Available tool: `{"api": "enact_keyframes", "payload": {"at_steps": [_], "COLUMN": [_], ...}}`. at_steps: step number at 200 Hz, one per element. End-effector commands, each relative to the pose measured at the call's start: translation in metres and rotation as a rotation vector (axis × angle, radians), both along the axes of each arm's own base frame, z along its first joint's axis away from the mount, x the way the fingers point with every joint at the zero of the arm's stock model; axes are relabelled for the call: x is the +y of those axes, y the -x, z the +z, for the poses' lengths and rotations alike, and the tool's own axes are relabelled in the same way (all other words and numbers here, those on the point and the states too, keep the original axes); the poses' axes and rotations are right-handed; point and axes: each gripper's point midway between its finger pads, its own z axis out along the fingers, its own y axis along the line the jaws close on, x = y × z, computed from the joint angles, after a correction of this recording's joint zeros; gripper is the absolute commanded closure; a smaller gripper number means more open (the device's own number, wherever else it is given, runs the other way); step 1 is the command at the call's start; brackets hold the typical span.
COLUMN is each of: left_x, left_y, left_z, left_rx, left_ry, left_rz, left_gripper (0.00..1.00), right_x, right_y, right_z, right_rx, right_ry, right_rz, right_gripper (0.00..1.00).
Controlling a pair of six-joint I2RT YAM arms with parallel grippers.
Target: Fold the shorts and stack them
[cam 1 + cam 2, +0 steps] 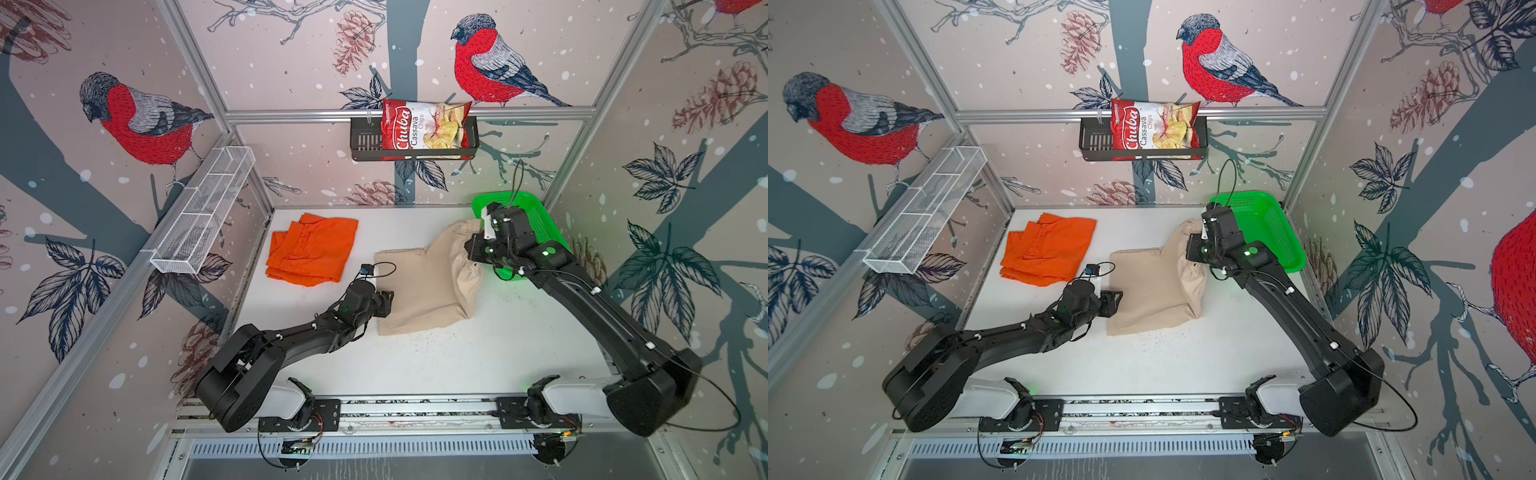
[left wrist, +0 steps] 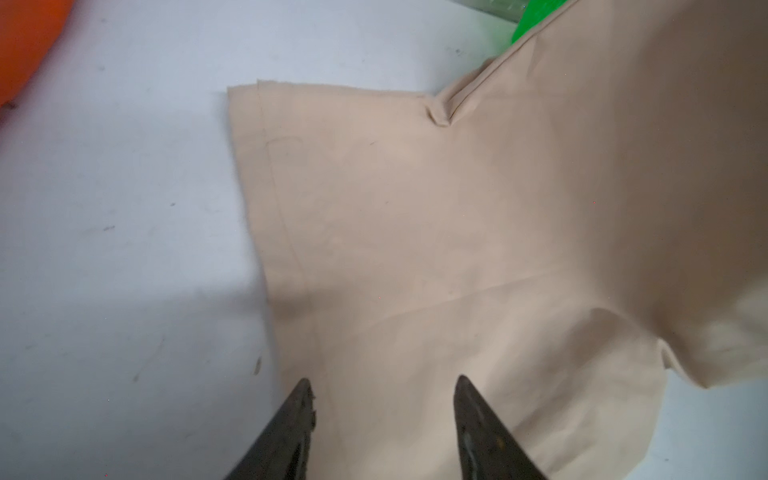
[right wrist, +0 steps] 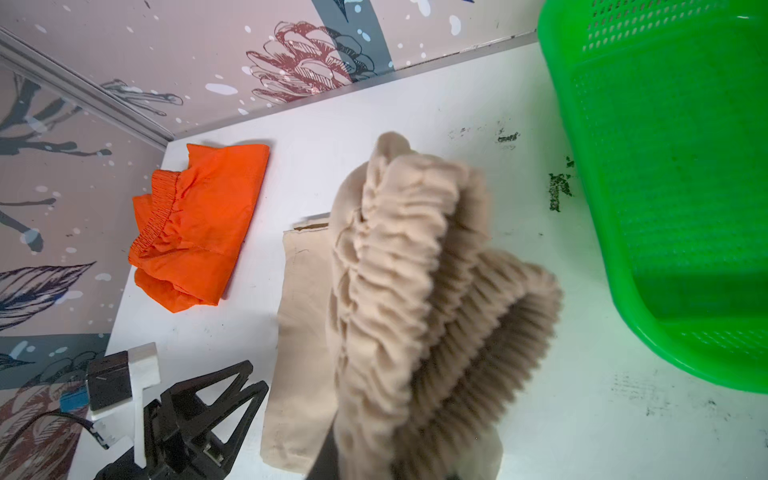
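Observation:
Next, I back my left gripper off, as it is over the beige shorts' hem where the raised waistband must land, then take the waistband [image 3: 392, 280] and hem together.
The beige shorts [image 1: 424, 286] [image 1: 1154, 291] lie mid-table, legs flat and pointing left. Their gathered waistband [image 3: 399, 270] is bunched and lifted off the table at the right end. My right gripper [image 1: 478, 253] is shut on that waistband, its jaws mostly hidden behind the cloth in the right wrist view. My left gripper [image 2: 382, 380] [image 1: 388, 301] hangs open over the hem of the near leg, with flat cloth [image 2: 457, 228] under its fingertips and nothing pinched. The orange shorts [image 1: 311, 249] [image 3: 195, 224] lie folded at the back left, away from both grippers.
A green mesh basket [image 1: 536, 224] [image 3: 665, 187] stands at the back right, just behind my right wrist. On the back wall hangs a black rack holding a chips bag [image 1: 424, 129]. A white wire shelf [image 1: 208, 212] is fixed to the left wall. Crumbs speckle the table by the near hem.

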Motion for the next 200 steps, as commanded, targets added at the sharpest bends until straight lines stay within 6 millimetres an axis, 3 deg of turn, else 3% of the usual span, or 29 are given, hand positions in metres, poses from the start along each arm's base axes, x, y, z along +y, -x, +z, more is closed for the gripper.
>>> {"api": "enact_keyframes", "payload": {"at_steps": [1, 47, 80, 146, 161, 179, 200], "left_x": [0.016, 0.014, 0.008, 0.012, 0.017, 0.029, 0.044], "left_y": [0.001, 0.005, 0.007, 0.005, 0.005, 0.005, 0.008], "left_z": [-0.022, -0.062, -0.077, -0.06, -0.052, -0.043, -0.028], "left_rx": [0.053, 0.169, 0.206, 0.18, 0.176, 0.179, 0.172], "left_ry": [-0.03, -0.058, -0.044, 0.003, 0.03, 0.059, 0.114], "left_rz": [0.064, 0.05, 0.033, 0.057, 0.073, 0.106, 0.146], "left_gripper": [0.5, 0.65, 0.7, 0.7, 0.68, 0.62, 0.49], "right_x": [0.011, 0.059, 0.096, 0.185, 0.205, 0.222, 0.23], "right_y": [-0.009, -0.009, -0.003, 0.011, 0.015, 0.017, 0.019], "right_z": [0.002, -0.011, -0.032, -0.103, -0.12, -0.134, -0.122], "right_rx": [-0.027, -0.006, 0.033, 0.163, 0.198, 0.24, 0.224], "right_ry": [0.052, 0.057, 0.031, -0.059, -0.087, -0.127, -0.18], "right_rz": [-0.016, 0.05, 0.115, 0.292, 0.335, 0.387, 0.435], "right_gripper": [0.82, 0.81, 0.79, 0.74, 0.64, 0.39, 0.3]}}
